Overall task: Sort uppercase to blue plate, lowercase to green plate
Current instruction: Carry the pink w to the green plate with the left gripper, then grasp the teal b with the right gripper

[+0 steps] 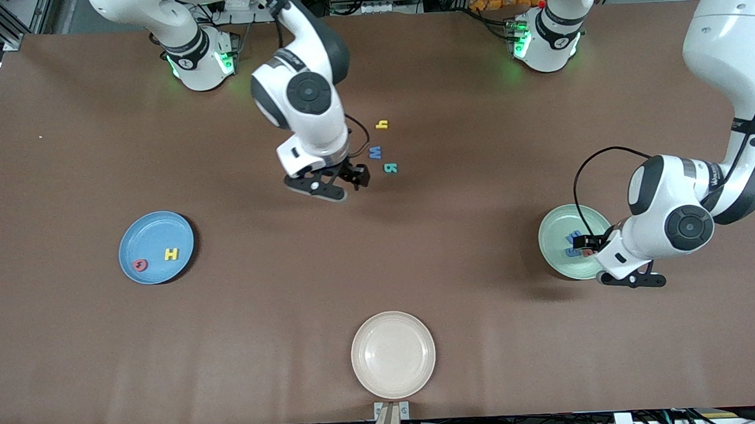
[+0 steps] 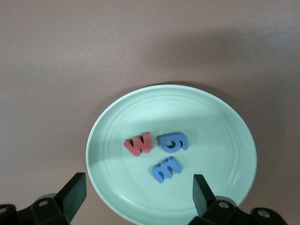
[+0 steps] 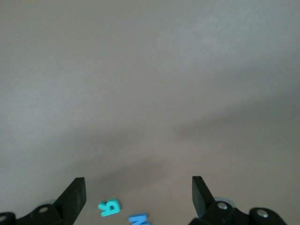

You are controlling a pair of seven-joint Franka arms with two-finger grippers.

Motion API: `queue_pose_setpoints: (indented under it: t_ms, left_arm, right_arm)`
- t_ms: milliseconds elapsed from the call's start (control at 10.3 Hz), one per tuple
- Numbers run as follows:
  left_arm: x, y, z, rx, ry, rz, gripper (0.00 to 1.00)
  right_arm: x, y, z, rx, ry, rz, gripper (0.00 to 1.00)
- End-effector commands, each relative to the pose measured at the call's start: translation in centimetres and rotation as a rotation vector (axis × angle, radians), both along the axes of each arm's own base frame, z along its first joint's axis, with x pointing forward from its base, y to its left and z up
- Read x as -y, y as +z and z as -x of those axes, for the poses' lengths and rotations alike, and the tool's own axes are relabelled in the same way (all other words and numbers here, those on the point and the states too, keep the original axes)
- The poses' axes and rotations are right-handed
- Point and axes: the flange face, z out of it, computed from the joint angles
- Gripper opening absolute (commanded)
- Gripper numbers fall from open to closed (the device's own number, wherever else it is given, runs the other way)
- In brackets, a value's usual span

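Note:
The robot's right gripper needs to next go to the teal R next to the blue N and close across the R's top and legs (image 1: pixel 390 168) (image 3: pixel 109 207).
The blue plate (image 1: pixel 155 231) holds the yellow H (image 1: pixel 171 253) and the red Q (image 1: pixel 139 265). On the green plate (image 1: pixel 558 224) (image 2: pixel 225 122) lie the red w (image 2: pixel 139 144), blue g (image 2: pixel 174 142) and blue m (image 2: pixel 166 169). My left gripper (image 1: pixel 586 244) (image 2: pixel 138 194) hangs open just above this plate, holding nothing. The blue N (image 1: pixel 375 152) (image 3: pixel 139 219), teal R (image 1: pixel 390 168) (image 3: pixel 109 206) and yellow h (image 1: pixel 382 124) lie loose on the table. Above the table beside the N and R, my right gripper (image 1: pixel 355 175) (image 3: pixel 138 197) is open and holds nothing.
A beige plate (image 1: pixel 393 354) with nothing on it sits near the table's edge closest to the front camera, midway along it. Bare brown tabletop stretches between the three plates.

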Motion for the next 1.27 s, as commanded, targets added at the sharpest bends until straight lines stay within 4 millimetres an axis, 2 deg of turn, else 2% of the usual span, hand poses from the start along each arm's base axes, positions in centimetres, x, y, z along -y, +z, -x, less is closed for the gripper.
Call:
queue_pose_setpoints:
  t_ms: [0, 195, 292, 487, 682, 1169]
  left_arm:
    - [3.9, 4.5, 1.3, -0.002, -0.104, -0.015, 1.0]
    - [7.3, 8.5, 2.6, 0.001, -0.146, -0.028, 1.0]
    - [7.8, 10.1, 3.2, -0.001, -0.153, -0.036, 1.0]
    - [8.3, 12.5, 4.0, 0.0, -0.141, -0.028, 1.0]
    - [8.2, 13.0, 4.3, -0.012, -0.138, -0.034, 1.0]
    - [8.2, 13.1, 4.8, -0.05, -0.109, -0.008, 1.0]
  right_arm:
    - [-4.0, -3.9, 3.8, 0.037, -0.06, -0.017, 1.0]
    - [-6.4, -6.2, 6.1, 0.072, -0.075, -0.008, 1.0]
    - [-7.6, -7.4, 7.5, 0.094, -0.078, 0.0, 1.0]
    - [-8.7, -9.9, 8.6, 0.148, -0.085, 0.01, 1.0]
    - [-9.7, -12.2, 10.0, 0.174, -0.06, 0.009, 1.0]
    - [-10.0, -15.6, 10.6, 0.184, -0.01, -0.019, 0.98]
